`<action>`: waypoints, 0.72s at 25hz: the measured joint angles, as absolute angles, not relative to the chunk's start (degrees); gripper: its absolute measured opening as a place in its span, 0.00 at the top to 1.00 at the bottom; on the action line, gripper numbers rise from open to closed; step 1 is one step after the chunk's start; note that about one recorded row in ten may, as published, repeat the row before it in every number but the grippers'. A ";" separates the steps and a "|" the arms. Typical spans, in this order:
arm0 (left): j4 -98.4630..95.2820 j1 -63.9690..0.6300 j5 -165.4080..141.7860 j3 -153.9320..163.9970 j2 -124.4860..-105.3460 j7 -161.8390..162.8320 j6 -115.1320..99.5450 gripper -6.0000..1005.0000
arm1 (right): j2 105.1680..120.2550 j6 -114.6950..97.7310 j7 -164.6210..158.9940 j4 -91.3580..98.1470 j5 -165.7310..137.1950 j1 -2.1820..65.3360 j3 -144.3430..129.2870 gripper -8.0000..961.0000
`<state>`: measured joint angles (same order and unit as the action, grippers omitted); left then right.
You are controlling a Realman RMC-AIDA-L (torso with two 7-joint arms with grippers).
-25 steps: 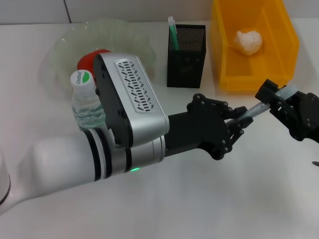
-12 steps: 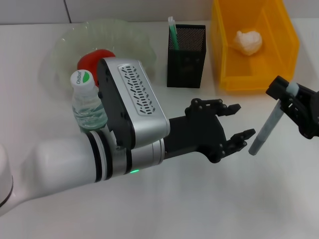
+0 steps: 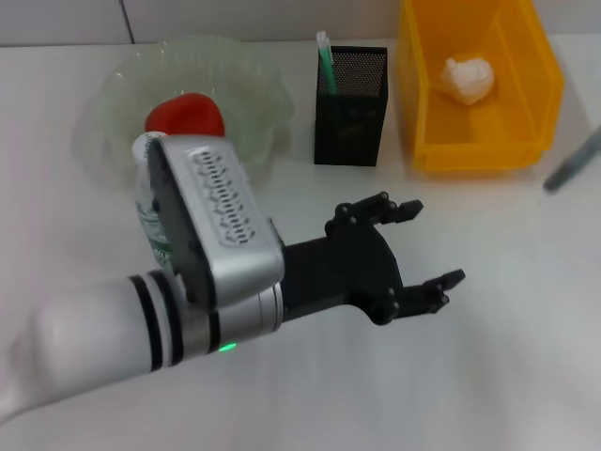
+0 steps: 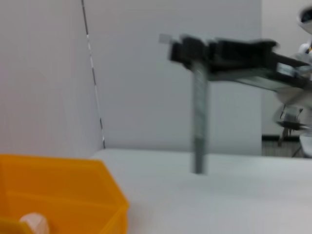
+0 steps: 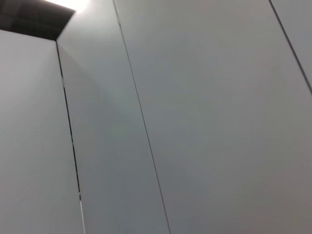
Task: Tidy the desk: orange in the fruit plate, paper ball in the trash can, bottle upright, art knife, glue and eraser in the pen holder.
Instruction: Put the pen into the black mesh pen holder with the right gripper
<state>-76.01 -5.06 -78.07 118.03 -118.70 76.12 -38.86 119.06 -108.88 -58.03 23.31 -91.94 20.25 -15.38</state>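
Note:
The robot's right gripper should release the art knife, which hangs upright above the table now, in the black pen holder (image 3: 340, 71) next to the green-and-white stick.
My left gripper (image 3: 430, 242) hovers open over the table's middle, holding nothing. The grey art knife (image 3: 573, 162) shows at the head view's right edge. In the left wrist view it hangs upright (image 4: 199, 122) above the table from my right gripper (image 4: 197, 51), which is shut on its top. The orange (image 3: 185, 115) lies in the glass fruit plate (image 3: 249, 80). The bottle (image 3: 148, 202) stands upright, half hidden behind my left arm. The paper ball (image 3: 468, 77) lies in the yellow trash can (image 3: 479, 155). The black pen holder (image 3: 350, 103) holds a green-and-white stick (image 3: 325, 58); I cannot tell if that is the glue. The eraser is hidden.
My left forearm crosses the near left of the table. The trash can (image 4: 58, 190) also shows close by in the left wrist view. The right wrist view shows only a grey panelled wall (image 5: 195, 122).
My left gripper let go of the art knife, opened and drew back leftward. My right gripper carried the knife away to the right, partly out of the head view.

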 joint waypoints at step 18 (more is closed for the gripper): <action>-55.07 -6.80 -52.74 113.76 -118.81 51.25 -58.04 0.22 | 118.34 -74.81 -59.06 24.87 -89.39 44.73 -34.91 0.84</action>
